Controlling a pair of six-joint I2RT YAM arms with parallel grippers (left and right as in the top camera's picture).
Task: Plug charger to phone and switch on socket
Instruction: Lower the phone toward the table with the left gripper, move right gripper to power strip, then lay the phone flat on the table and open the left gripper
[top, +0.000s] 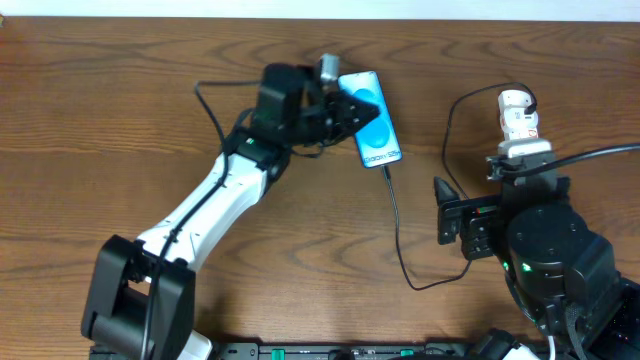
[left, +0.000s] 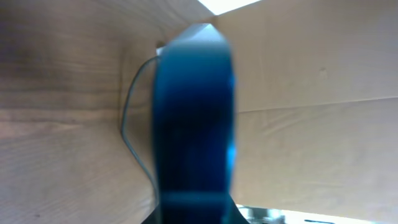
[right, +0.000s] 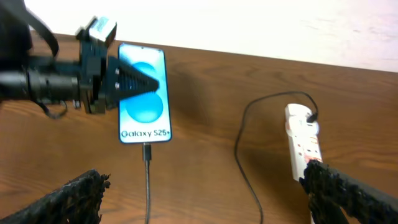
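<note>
The robot's left gripper will lay the phone down flat on the wooden table across the charger cable from the white socket (top: 368, 153).
The phone (top: 372, 122) is held in the air above the back middle of the table, its blue screen up. My left gripper (top: 350, 110) is shut on its left edge, one finger across the screen. In the left wrist view the phone (left: 193, 124) is a blurred blue shape filling the jaws. The charger cable (top: 398, 225) has its connector tip in the phone's near end (right: 147, 151). It loops across the table to the white socket (top: 520, 128), where its plug end (right: 309, 114) sits. My right gripper (right: 205, 199) is open and empty, raised above the table's right middle, just in front of the socket (right: 303, 142).
The wooden table (top: 120, 130) is bare on the left. The cable's loop (right: 249, 174) lies between my right gripper's fingers and the phone. The right finger (right: 348, 193) overlaps the socket's near end in the right wrist view.
</note>
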